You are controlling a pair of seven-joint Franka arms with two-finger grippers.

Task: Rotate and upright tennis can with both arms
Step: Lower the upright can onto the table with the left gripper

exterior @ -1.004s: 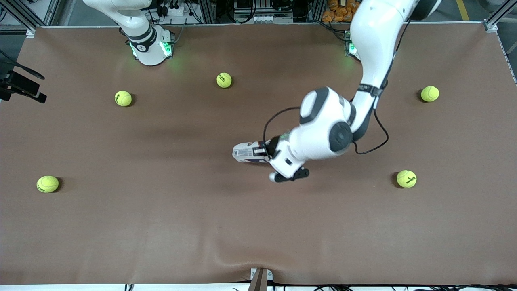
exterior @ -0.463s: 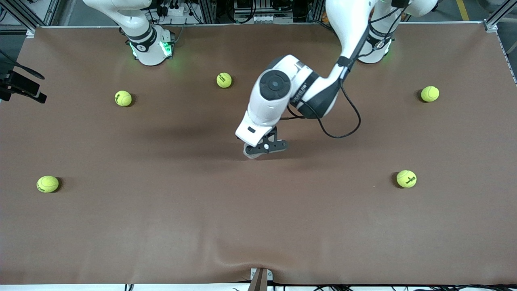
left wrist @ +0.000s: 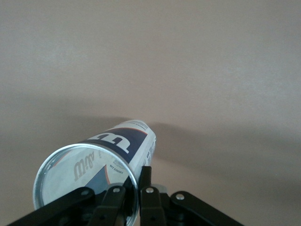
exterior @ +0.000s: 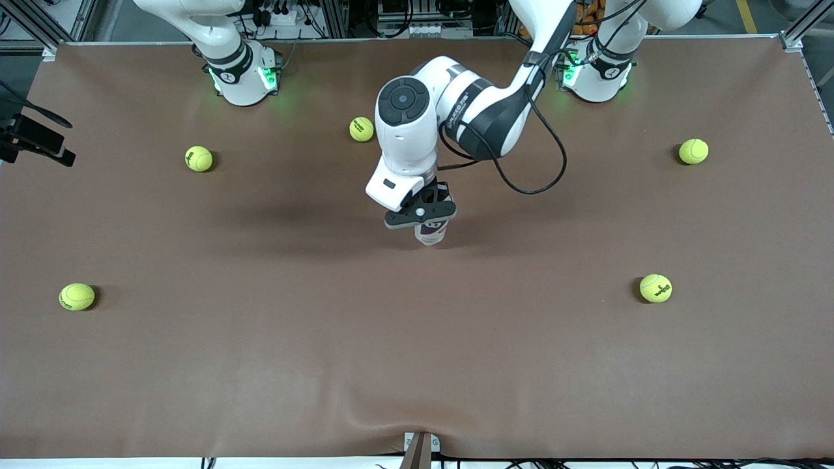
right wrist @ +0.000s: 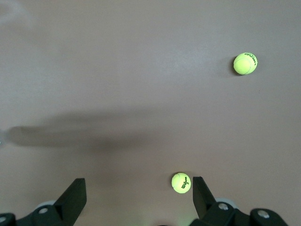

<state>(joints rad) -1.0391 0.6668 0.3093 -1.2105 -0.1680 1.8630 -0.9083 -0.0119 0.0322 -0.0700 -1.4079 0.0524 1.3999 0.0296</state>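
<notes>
Next, my left gripper sets the tennis can upright on the bare middle of the brown mat (exterior: 419,247), where it will stand among the tennis balls.
The tennis can (exterior: 431,232) stands about upright at the middle of the table, mostly hidden under my left gripper (exterior: 422,212). In the left wrist view the can (left wrist: 120,148) shows its navy and white label with the "W" logo, and its silver rim (left wrist: 49,167) faces the camera. My left gripper (left wrist: 137,188) is shut on the rim's wall, one finger inside and one outside. My right gripper (right wrist: 138,197) is open and empty, high over the mat near a tennis ball (right wrist: 181,182). It is at the left edge of the front view.
Several yellow-green tennis balls lie spread on the brown mat: one (exterior: 361,129) near the left arm's elbow, one (exterior: 199,158) and one (exterior: 77,296) toward the right arm's end, one (exterior: 693,151) and one (exterior: 655,288) toward the left arm's end.
The can lay on its side in my left gripper a second ago. The left wrist has swung up and toward the bases, and the can now stands on end. The right arm has not moved.
</notes>
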